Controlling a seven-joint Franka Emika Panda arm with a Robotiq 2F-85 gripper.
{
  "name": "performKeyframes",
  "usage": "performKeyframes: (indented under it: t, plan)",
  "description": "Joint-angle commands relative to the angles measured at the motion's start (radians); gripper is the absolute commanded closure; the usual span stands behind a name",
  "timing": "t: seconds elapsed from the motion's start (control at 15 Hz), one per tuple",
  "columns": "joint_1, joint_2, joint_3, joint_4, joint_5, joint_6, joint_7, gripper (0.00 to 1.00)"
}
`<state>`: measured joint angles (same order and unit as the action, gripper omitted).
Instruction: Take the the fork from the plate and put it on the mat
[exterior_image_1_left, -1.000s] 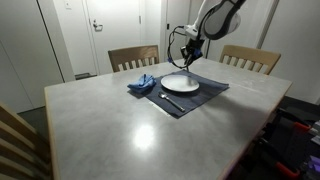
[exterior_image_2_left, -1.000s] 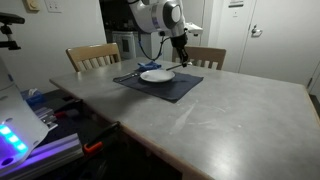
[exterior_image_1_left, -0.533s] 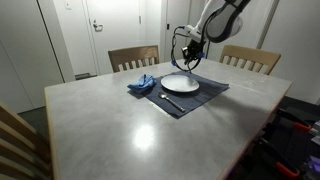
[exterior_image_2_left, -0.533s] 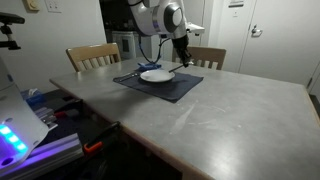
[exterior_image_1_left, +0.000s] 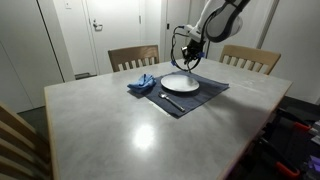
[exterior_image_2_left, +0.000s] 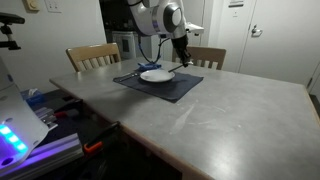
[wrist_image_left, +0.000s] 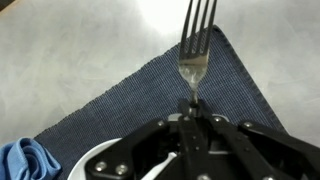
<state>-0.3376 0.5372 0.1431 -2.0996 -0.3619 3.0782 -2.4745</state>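
Next, I let go of the fork, now hanging over the dark blue mat, on the mat (exterior_image_1_left: 204, 80) beside the white plate, opposite the other utensil.
My gripper (wrist_image_left: 193, 118) is shut on the handle of a silver fork (wrist_image_left: 195, 45), whose tines point away from it. In the wrist view the fork hangs over the dark blue mat (wrist_image_left: 120, 95), near the mat's corner. The white plate (wrist_image_left: 105, 160) shows at the lower left, partly under the gripper. In both exterior views the gripper (exterior_image_1_left: 190, 58) (exterior_image_2_left: 181, 57) hovers just above the far side of the plate (exterior_image_1_left: 180, 83) (exterior_image_2_left: 155, 75), which rests on the mat (exterior_image_1_left: 205, 95) (exterior_image_2_left: 175, 88).
A crumpled blue cloth (exterior_image_1_left: 143, 82) (wrist_image_left: 22, 160) lies on the mat's edge beside the plate. Another utensil (exterior_image_1_left: 171, 102) lies on the mat in front of the plate. Wooden chairs (exterior_image_1_left: 133, 57) (exterior_image_1_left: 250, 58) stand behind the grey table (exterior_image_1_left: 120, 125).
The gripper with the fork has shifted only slightly above the plate; nothing else has moved.
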Motion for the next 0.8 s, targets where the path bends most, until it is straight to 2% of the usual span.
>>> performKeyframes:
  t: [0.0, 0.2, 0.47, 0.53, 0.6, 0.67, 0.73]
  plan:
    - [0.045, -0.005, -0.021, 0.004, -0.002, -0.005, -0.008, 0.97]
    - [0.079, -0.006, -0.012, 0.018, -0.028, -0.037, -0.048, 0.97]
    - [0.014, 0.01, 0.098, 0.039, -0.055, -0.081, -0.222, 0.97]
    - [-0.043, 0.021, 0.153, 0.052, -0.21, -0.106, -0.14, 0.97]
    - [-0.078, 0.029, 0.183, 0.061, -0.28, -0.124, -0.138, 0.97]
    - [-0.128, 0.04, 0.223, 0.066, -0.313, -0.128, -0.193, 0.97]
    - [-0.162, 0.052, 0.265, 0.069, -0.443, -0.149, -0.123, 0.97]
